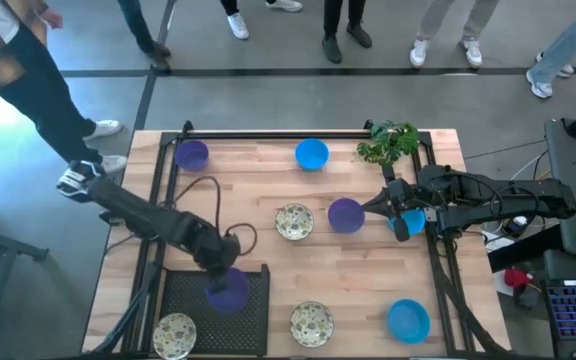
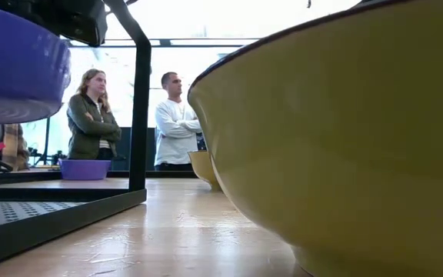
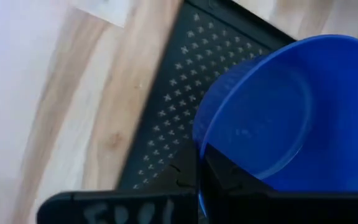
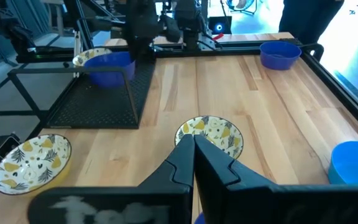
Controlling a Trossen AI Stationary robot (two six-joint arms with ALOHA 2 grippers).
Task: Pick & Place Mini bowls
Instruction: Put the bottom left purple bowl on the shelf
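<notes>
The robot's left gripper needs to set the purple mini bowl down at the near end of the black perforated tray (image 1: 233, 337).
My left gripper (image 1: 225, 272) is shut on a purple mini bowl (image 1: 228, 292), held up over the black perforated tray (image 1: 193, 300). In the low view that bowl (image 2: 14, 69) hangs clear above the tray (image 2: 44, 215). My right gripper (image 1: 373, 207) is shut and sits above the right rim of a second purple bowl (image 1: 345, 215), which rests on the table. In its wrist view the shut fingers (image 4: 194, 149) point toward a cream speckled bowl (image 4: 207, 134). A blue bowl (image 1: 410, 222) lies partly under the right arm. My left gripper pinches the purple bowl's rim (image 3: 207, 155), with one finger inside the bowl and one outside. The bowl is lifted clear above the tray, tilted, and extends away from the fingers. My right gripper: its shut fingers are well above the second purple bowl's rim and do not touch it.
More bowls stand on the table: purple (image 1: 191, 155) and blue (image 1: 311, 154) at the far side, cream speckled at the middle (image 1: 294, 222), near edge (image 1: 311, 322) and near-left corner (image 1: 174, 335), and blue near right (image 1: 408, 322). A green plant (image 1: 388, 143) stands far right. People stand beyond the far edge.
</notes>
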